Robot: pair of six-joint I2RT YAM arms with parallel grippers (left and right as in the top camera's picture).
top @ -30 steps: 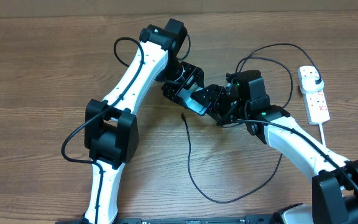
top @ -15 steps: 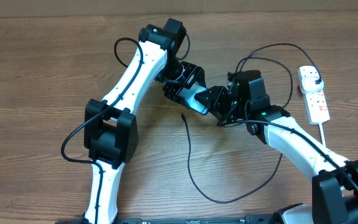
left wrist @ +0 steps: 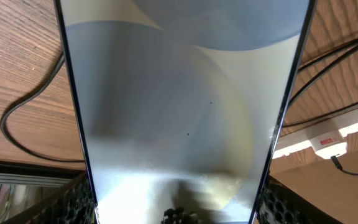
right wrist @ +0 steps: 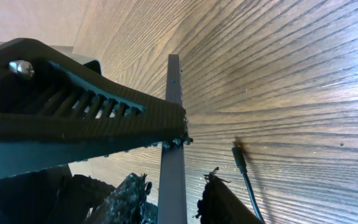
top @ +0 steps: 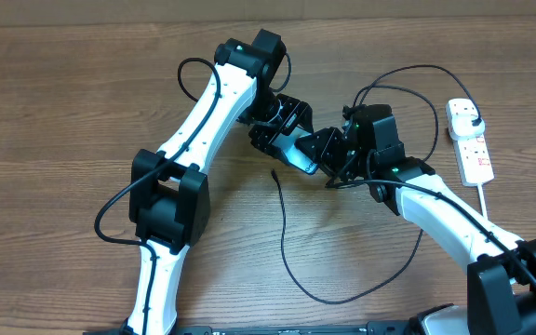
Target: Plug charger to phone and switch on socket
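Observation:
My left gripper is spanning the phone's wide side, so my right gripper needs to hold the phone while my left gripper turns and takes it by its thin edge (right wrist: 174, 84).
My left gripper (top: 282, 126) is shut on the phone (top: 305, 158) and holds it above the table. The phone's pale screen (left wrist: 179, 93) fills the left wrist view between the left gripper's black finger pads (left wrist: 176, 208). My right gripper (top: 331, 154) is open, its fingers (right wrist: 176, 196) on either side of the phone's thin edge (right wrist: 174, 112) with small gaps. The charger's connector tip (top: 274, 173) lies on the table just below the phone, also in the right wrist view (right wrist: 239, 155). Its black cable (top: 283, 242) loops round to a plug (top: 473, 118) in the white socket strip (top: 474, 154).
The socket strip lies at the far right, with its thick white cord running toward the front; it also shows in the left wrist view (left wrist: 319, 134). The charger cable loops widely over the wooden table (top: 63, 112) in front of and behind the right arm.
The left arm has shifted slightly to the right, carrying the phone a little further between the right gripper's fingers. The cable and socket strip have not moved.

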